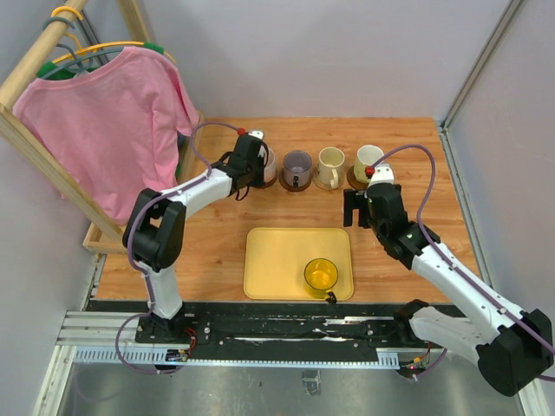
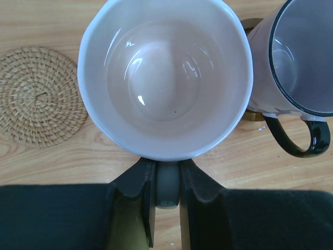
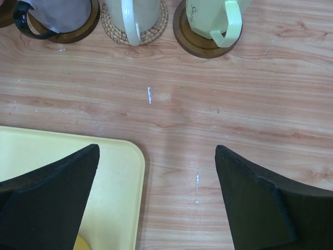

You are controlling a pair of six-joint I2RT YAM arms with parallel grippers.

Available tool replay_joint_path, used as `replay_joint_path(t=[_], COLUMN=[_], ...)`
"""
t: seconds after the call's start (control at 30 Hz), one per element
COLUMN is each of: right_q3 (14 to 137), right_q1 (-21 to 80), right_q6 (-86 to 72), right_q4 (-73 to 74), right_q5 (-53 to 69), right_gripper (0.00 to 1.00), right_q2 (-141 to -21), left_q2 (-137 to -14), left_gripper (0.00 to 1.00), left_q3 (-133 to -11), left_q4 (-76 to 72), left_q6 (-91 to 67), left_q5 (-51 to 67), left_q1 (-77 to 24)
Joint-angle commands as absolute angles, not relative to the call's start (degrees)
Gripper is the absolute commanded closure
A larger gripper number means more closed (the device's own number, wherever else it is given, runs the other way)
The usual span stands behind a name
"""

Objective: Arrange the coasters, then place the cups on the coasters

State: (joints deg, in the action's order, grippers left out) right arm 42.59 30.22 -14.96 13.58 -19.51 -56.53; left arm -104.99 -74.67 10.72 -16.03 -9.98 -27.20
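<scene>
My left gripper is going to release the pale pink cup, setting it between the bare tan coaster and the purple-grey cup [image 1: 265, 178] [image 2: 148, 85].
My left gripper [image 2: 167, 165] is shut on the handle of the pale pink cup [image 2: 165, 78], at the left end of the back row [image 1: 268, 165]; what lies under the cup is hidden. A bare tan coaster [image 2: 39, 96] lies just beside it. The purple-grey cup [image 1: 297, 167] stands on a dark coaster [image 3: 78, 32], the cream cup [image 1: 329, 166] on a tan coaster [image 3: 157, 25], and the pale-green cup [image 1: 368, 162] on a dark coaster [image 3: 191, 41]. The yellow cup [image 1: 321, 275] sits on the tray. My right gripper [image 1: 355, 208] hangs open over bare wood [image 3: 156, 151], short of the row.
The yellow tray [image 1: 269, 260] lies at the table's front middle, its corner under my right gripper's left finger [image 3: 52, 192]. A wooden rack with a pink shirt [image 1: 104, 121] stands at the back left. Grey walls close in the table's back and right.
</scene>
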Motion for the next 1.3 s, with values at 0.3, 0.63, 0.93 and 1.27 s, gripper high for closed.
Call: replay_joint_path(t=[0.3,0.63,0.93,1.27], right_q3=[44.2,44.1,43.8,43.6], right_q1=[29.3,29.4,29.4,29.3], right_q6=[-14.7,-14.5,-14.7,-15.2], right_q4=[13.3,13.2,13.1,13.2], right_q5=[-19.1,-18.3,-18.2,-17.2], right_gripper=[0.06,0.06,0.06,0.06], right_q2=[-57.7,-58.4,-58.3,-58.4], left_q2=[-110.4,-111.3,-112.0,-112.1], left_gripper=[1.0,0.99,0.99,0.98], left_q3=[-85.3,-85.9,-86.0,-86.0], left_q4=[11.9,13.8,14.4,15.8], left_q6=[-14.1,-14.2,-15.1,-16.0], left_q5=[-8.6,-9.2,-8.8,-7.0], left_q1=[-25.7,-24.8,-24.6,-24.6])
